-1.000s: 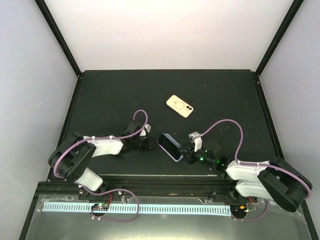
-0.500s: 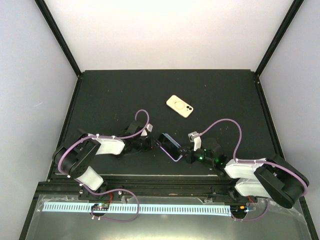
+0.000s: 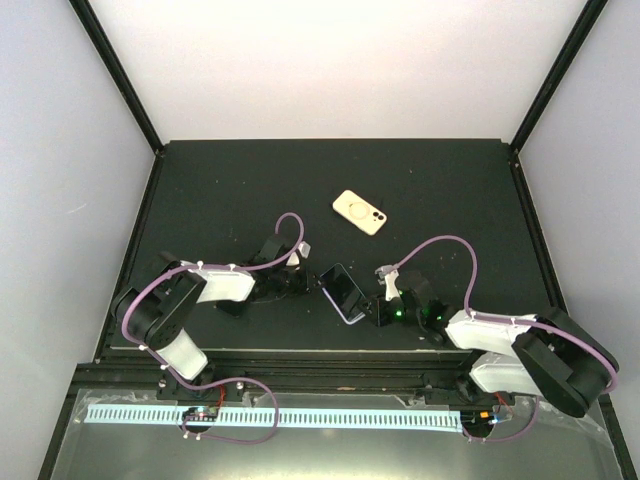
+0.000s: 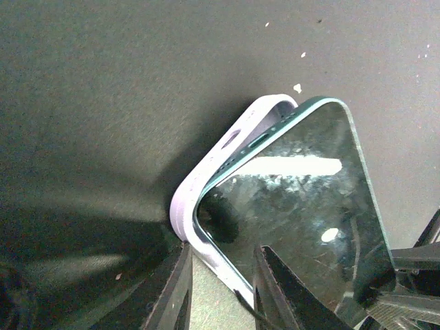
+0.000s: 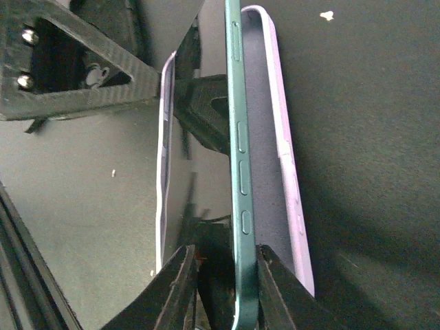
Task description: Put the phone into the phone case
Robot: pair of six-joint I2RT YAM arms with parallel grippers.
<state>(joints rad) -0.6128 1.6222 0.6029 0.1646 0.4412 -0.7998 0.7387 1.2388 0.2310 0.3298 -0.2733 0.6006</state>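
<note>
My right gripper is facing a long side of the phone that stands up out of the phone case, so it should lower that side, then pinch it together with the phone case's rim (image 5: pixel 289 172).
A teal phone (image 3: pixel 344 288) with a dark screen sits partly in a lilac phone case (image 3: pixel 351 319), between both grippers near the table's front. One long side of the phone (image 5: pixel 240 151) stands up out of the case (image 5: pixel 285 158). My right gripper (image 5: pixel 223 251) is open around that raised side, which rests against one finger. The fingers of my left gripper (image 4: pixel 221 247) straddle a corner of the case (image 4: pixel 227 144). One fingertip touches the rim and the other lies over the screen (image 4: pixel 302 192). The frames do not show whether that corner is clamped.
A beige phone-shaped item with a ring mark (image 3: pixel 359 212) lies flat farther back, right of centre. Black frame rails (image 3: pixel 150 200) border the dark mat on the left, right and back. The left gripper's body (image 5: pixel 69 75) shows just beyond the phone in the right wrist view.
My right gripper has opened off the phone. The phone and case have turned a little on the table. The left gripper has come in closer to the case's corner.
</note>
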